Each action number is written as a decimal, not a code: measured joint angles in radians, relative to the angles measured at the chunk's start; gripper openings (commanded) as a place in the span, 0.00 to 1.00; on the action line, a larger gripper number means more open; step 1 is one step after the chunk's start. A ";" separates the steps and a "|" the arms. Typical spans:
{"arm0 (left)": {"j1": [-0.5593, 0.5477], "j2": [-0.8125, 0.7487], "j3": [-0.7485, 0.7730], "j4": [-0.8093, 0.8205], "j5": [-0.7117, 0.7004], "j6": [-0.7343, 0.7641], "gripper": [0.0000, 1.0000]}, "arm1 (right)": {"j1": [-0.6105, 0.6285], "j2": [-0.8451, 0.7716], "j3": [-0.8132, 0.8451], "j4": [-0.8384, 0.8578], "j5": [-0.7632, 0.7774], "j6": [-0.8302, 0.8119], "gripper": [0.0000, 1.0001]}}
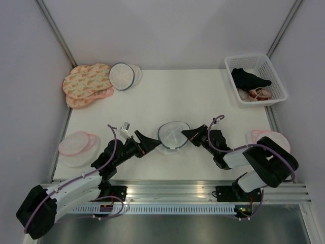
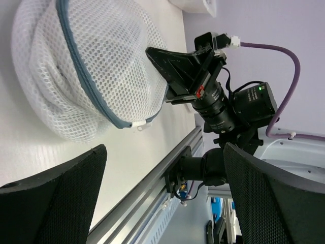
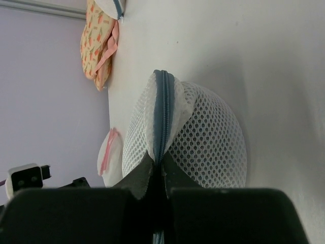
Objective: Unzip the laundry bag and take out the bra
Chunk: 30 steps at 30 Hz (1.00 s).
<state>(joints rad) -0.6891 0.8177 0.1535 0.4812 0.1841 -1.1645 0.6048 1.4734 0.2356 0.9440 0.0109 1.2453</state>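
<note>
My right gripper is holding the laundry bag's zippered rim away from the zipper pull, so next my left gripper pinches the rim's other side [image 1: 162, 146] before my right gripper moves closer.
The laundry bag [image 1: 172, 133], white mesh with a grey zipper, lies at the table's near middle. It also shows in the left wrist view [image 2: 76, 76] and the right wrist view [image 3: 203, 137]. My right gripper [image 1: 187, 135] is shut on its zippered rim [image 3: 161, 170], and the zipper looks closed there. My left gripper [image 1: 145, 141] is open and empty just left of the bag [image 2: 162, 198]. The white zipper pull [image 2: 138, 125] lies at the bag's near edge. A black garment [image 1: 250, 79], the bra by its look, lies in the basket. Nothing dark shows inside the bag.
A white basket [image 1: 249, 58] at the back right also holds a pink-beige garment [image 1: 259, 94]. Pink patterned round bags [image 1: 87, 84] and a white round bag with a dark rim [image 1: 122, 76] lie at the back left. Pink-rimmed mesh bags lie at the left [image 1: 76, 146] and the right [image 1: 271, 138].
</note>
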 measured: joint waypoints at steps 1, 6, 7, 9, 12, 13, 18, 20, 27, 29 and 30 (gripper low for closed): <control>0.000 -0.017 0.000 -0.024 -0.008 -0.002 0.99 | -0.004 0.010 -0.002 0.020 -0.008 0.003 0.01; -0.001 0.010 0.011 -0.115 -0.025 -0.024 0.99 | -0.007 0.068 -0.024 0.140 -0.043 0.026 0.00; -0.003 0.034 0.016 -0.121 -0.024 -0.029 0.99 | -0.007 0.072 -0.027 0.156 -0.047 0.027 0.00; -0.008 0.084 0.024 -0.120 -0.024 -0.043 0.98 | -0.007 0.076 -0.033 0.187 -0.058 0.032 0.00; -0.019 0.138 0.027 -0.094 -0.025 -0.066 0.98 | -0.007 0.082 -0.037 0.226 -0.077 0.040 0.00; -0.022 0.149 0.028 -0.084 -0.026 -0.072 0.98 | -0.007 0.084 -0.038 0.237 -0.083 0.043 0.00; -0.050 0.208 0.063 -0.035 -0.052 -0.099 0.98 | -0.005 0.137 -0.053 0.317 -0.095 0.072 0.00; -0.061 0.232 0.082 -0.007 -0.061 -0.109 0.97 | -0.003 0.169 -0.060 0.338 -0.096 0.090 0.00; -0.129 0.349 0.128 0.066 -0.079 -0.152 0.94 | 0.018 0.242 -0.065 0.382 -0.098 0.131 0.00; -0.145 0.363 0.128 0.066 -0.079 -0.162 0.93 | 0.020 0.243 -0.065 0.385 -0.098 0.132 0.00; -0.150 0.364 0.128 0.066 -0.079 -0.164 0.93 | 0.020 0.243 -0.065 0.386 -0.098 0.132 0.00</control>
<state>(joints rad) -0.8394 1.1812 0.2813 0.5468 0.1055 -1.3289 0.6247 1.7161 0.1703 1.3304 -0.0875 1.3773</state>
